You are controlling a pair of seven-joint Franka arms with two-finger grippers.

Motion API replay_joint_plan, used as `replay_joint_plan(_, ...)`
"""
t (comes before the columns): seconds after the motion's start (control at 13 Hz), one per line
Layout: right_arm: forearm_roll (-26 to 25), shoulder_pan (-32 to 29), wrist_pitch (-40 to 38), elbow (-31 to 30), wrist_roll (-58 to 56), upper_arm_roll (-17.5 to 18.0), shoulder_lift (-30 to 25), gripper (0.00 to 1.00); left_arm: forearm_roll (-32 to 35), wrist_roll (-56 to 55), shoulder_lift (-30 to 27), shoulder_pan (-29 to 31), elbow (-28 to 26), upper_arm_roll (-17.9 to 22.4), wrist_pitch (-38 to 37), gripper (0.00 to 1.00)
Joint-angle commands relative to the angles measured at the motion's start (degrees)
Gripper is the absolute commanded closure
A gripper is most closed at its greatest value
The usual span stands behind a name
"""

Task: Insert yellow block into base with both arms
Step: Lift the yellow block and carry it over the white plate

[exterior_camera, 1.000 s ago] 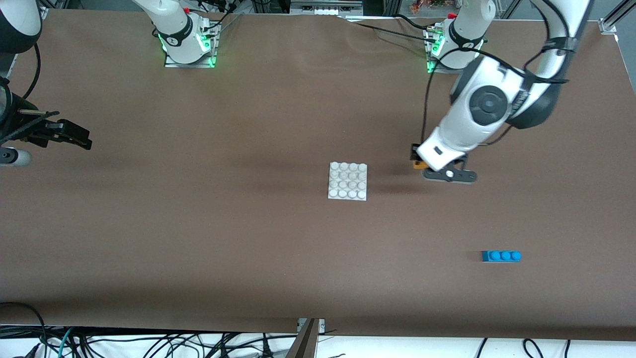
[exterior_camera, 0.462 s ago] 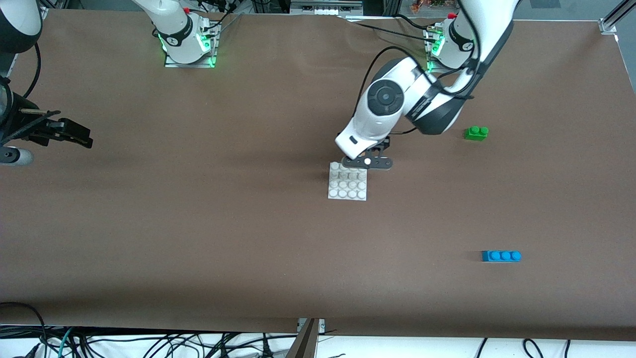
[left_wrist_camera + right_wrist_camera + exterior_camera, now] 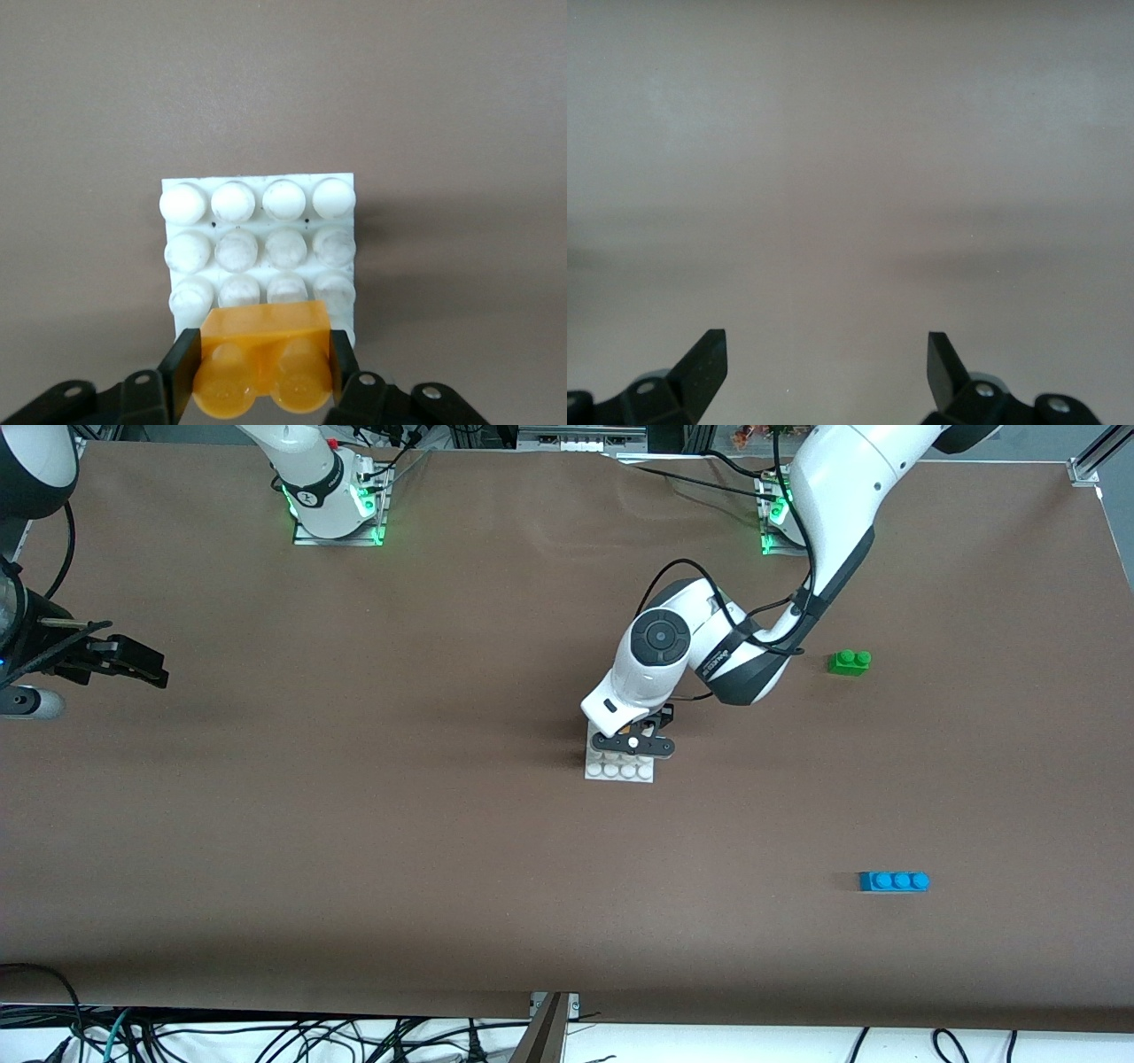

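Next, I let go of the yellow block, which is held above the base now, with my left gripper on the middle studs of the white base (image 3: 627, 737) (image 3: 262, 291), in the base's half nearer to me.
My left gripper (image 3: 633, 742) is shut on the yellow block (image 3: 264, 354), with a black finger on each short side and the two studs facing the wrist camera. It holds the block over the base (image 3: 620, 771), above the part of the plate farther from the front camera. The block does not touch the studs yet. The base also shows in the left wrist view (image 3: 261, 226), white with its stud grid. In the front view the block is almost hidden under the hand. My right gripper (image 3: 133, 666) waits open and empty at the right arm's end of the table, and its wrist view (image 3: 827, 361) shows only bare table.
A green two-stud brick (image 3: 850, 661) lies toward the left arm's end, farther from the front camera than the base. A blue three-stud brick (image 3: 893, 881) lies nearer the front camera. The brown table (image 3: 399, 850) spreads around them.
My left arm carried the yellow block from the left arm's end across to the base and came lower over it. The green brick came into view. The right arm moved slightly toward the middle of the table.
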Motion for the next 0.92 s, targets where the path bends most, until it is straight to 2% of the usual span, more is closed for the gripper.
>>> replay_joint_plan(0.0, 0.3, -0.3, -0.7, 0.0, -0.3, 0.3, -0.7, 0.0, 3.0, -1.7, 1.8, -1.5, 2.0, 0.7, -0.2, 0.57)
replay_joint_plan(0.31, 0.3, -0.3, -0.6, 0.0, -0.5, 0.2, -0.6, 0.0, 3.0, -2.1, 3.3, -2.2, 1.8, 1.3, 2.7, 0.57)
replay_joint_plan(0.54, 0.3, -0.3, -0.3, 0.0, 0.0, 0.3, -0.5, 0.0, 5.4, -2.2, 3.7, -2.2, 1.8, 1.5, 2.7, 0.57)
replay_joint_plan(0.85, 0.5, -0.2, -0.3, 0.0, 0.1, 0.4, -0.5, 0.0, 5.5, -2.3, 3.6, -2.1, 1.4, 1.5, 2.1, 0.57)
